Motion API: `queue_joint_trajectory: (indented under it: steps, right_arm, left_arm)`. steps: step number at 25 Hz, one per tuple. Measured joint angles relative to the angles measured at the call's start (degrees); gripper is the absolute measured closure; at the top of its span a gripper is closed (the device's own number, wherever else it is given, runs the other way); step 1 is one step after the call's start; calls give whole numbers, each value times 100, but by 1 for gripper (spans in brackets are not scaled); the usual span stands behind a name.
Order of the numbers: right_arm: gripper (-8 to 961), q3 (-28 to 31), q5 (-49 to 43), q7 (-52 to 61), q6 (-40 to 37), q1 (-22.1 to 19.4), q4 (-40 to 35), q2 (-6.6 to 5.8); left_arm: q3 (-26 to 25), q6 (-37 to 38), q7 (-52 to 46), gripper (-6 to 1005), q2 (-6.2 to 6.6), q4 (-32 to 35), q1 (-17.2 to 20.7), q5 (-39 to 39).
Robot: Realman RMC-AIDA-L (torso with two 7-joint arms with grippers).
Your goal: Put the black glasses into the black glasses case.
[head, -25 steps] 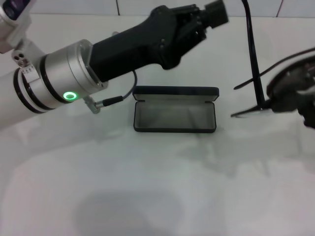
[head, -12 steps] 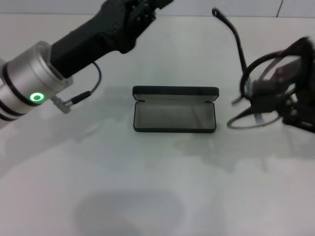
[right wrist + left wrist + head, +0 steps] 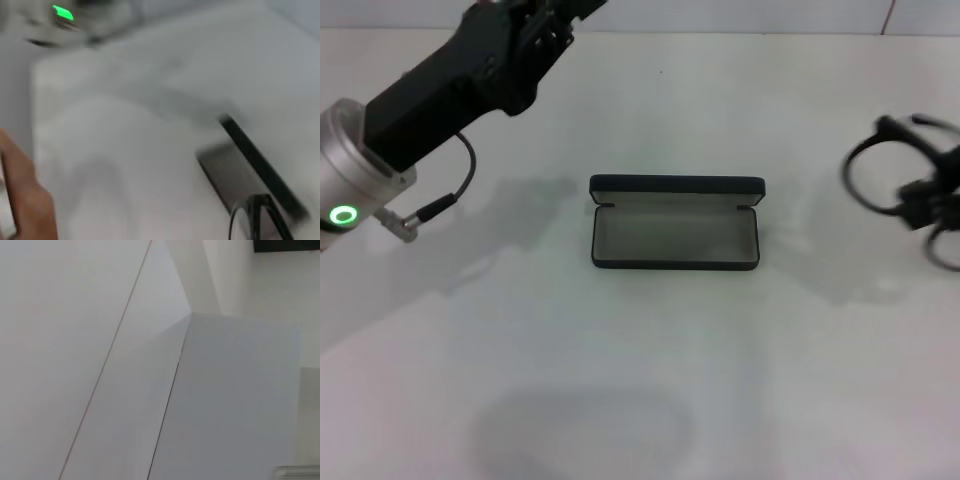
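Next, I release the black glasses from my right gripper on the bare white table [image 3: 950, 270], well beside the open black glasses case.
The black glasses case [image 3: 675, 236] lies open in the middle of the white table, its grey lining facing up and its lid standing along the far side. The black glasses [image 3: 910, 192] hang above the table at the far right edge of the head view, well right of the case. My right gripper [image 3: 942, 200] is shut on them and mostly cut off by the edge. In the right wrist view a lens rim [image 3: 260, 201] shows close up, with the case [image 3: 250, 162] beyond it. My left arm [image 3: 450, 80] reaches to the upper left, its fingers out of view.
The table's far edge [image 3: 740, 32] meets a tiled wall. A cable [image 3: 445, 200] loops below the left arm's wrist. The left wrist view shows wall panels, a black object at the top right and a metal edge at the bottom right. The left arm's green light [image 3: 62, 12] shows in the right wrist view.
My left arm has swung away from above the case to the upper left. My right gripper has carried the glasses right, toward the picture's edge, and they have turned.
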Motion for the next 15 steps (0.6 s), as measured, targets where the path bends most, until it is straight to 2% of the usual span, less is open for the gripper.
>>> queue_joint_trajectory:
  steps: [2, 4, 9, 15]
  right_arm:
    - [827, -31, -574, 659, -359, 419, 176, -137]
    - [827, -84, -1169, 932, -610, 751, 555, -161]
    - [827, -505, -2396, 949, -523, 1179, 1477, -12]
    - [826, -1104, -3934, 859, 469, 1302, 2190, 358]
  left_arm:
    - [-6, 23, 38, 951, -11, -15, 27, 8]
    - [-7, 43, 81, 951, -19, -27, 46, 10]
    - [-6, 216, 135, 950, 4, -69, 63, -21]
    - [-4, 224, 201, 950, 8, -79, 101, -24]
